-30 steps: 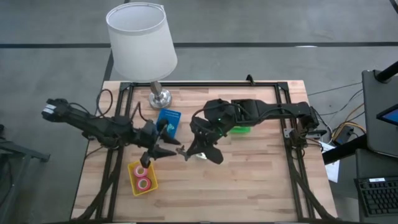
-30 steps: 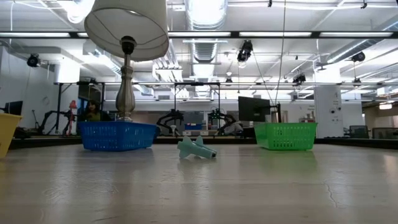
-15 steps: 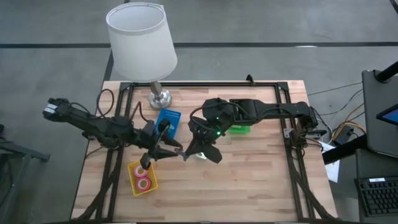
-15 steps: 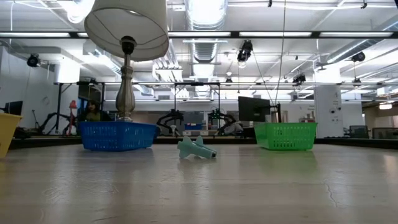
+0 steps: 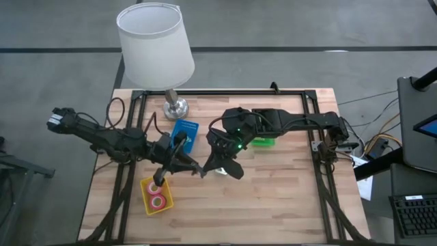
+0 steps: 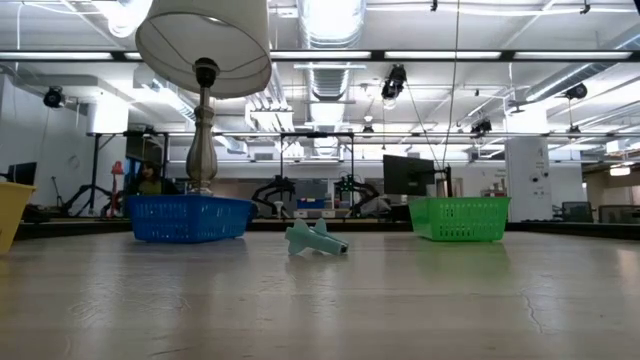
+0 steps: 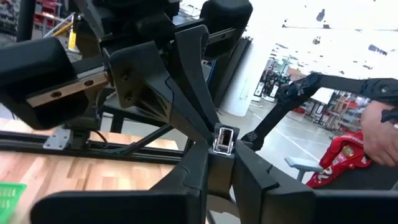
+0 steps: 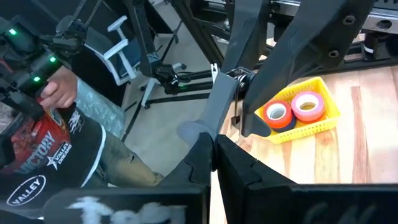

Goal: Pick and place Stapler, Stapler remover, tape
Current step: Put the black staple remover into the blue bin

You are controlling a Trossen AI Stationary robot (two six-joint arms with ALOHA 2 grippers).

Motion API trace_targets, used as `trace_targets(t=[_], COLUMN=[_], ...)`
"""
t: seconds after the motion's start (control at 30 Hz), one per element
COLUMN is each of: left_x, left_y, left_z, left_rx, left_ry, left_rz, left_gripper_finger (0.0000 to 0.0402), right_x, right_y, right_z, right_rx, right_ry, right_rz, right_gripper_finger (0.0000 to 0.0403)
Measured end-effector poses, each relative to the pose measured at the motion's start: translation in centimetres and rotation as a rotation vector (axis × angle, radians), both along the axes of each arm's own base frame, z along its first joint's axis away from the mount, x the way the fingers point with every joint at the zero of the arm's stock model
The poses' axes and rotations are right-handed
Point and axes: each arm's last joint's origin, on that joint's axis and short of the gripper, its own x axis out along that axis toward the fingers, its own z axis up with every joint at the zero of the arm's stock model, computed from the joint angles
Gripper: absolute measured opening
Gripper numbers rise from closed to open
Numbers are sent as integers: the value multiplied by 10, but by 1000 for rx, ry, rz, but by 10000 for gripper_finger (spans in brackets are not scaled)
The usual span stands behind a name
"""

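The robot's left gripper will release the stapler remover, now in the air over the table's middle, in the middle of the blue basket (image 5: 182,137), near the base of the lamp.
Both grippers meet in the air over the table's middle, with a small grey and metal staple remover (image 5: 199,167) between them. My left gripper (image 5: 191,166) comes from the table's left and is shut on one end. My right gripper (image 5: 207,169) comes from the right and is shut on the other end. A pale teal object shaped like a small plane (image 6: 315,238) lies on the table below them. Red and pink tape rolls (image 8: 292,111) lie in the yellow tray (image 5: 156,195). My left gripper pinches the staple remover's metal end (image 7: 224,138) between its two fingertips, coming about level from the table's left. The staple remover is lifted clear of the table. My right gripper pinches the staple remover's grey end (image 8: 202,127) between its two fingers, slanting down from the table's right. The staple remover bridges the two grippers in the air.
A lamp (image 5: 156,41) stands at the far left on its base (image 5: 175,108). A blue basket (image 5: 184,133) and a green basket (image 5: 263,142) sit toward the far side. A person (image 8: 56,143) sits beyond the table's edge.
My left gripper has shut on the staple remover's end while staying in place. My right gripper has kept still, holding the other end.
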Motion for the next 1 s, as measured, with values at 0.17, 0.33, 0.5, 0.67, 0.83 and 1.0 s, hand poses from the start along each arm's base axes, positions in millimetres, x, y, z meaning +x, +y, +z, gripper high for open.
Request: trace_targets(t=[0.17,0.33,0.5,0.67,0.83,1.0], left_x=[-1,-3,-5,-8,-13,-21], left_y=[0,2,4,6,11,18], left_z=[0,-4,-8,-8,-12,-30], left_rx=[-52,-90,-111,-135,-129,-112], left_ry=[24,91,143,155,206,391], left_rz=[0,5,23,73,163,356], left_gripper_finger=[54,55,54,54,53,53], right_x=[0,-7,-12,-13,-13,-13], right_y=[-2,-7,-10,-9,-10,-11], right_z=[-1,-9,-16,-16,-16,-17], right_rx=[33,-7,-82,-101,-104,-127], right_ry=[42,161,233,225,226,223], right_rz=[-38,-116,-154,-136,-136,-172], right_gripper_finger=[24,88,158,202,216,212])
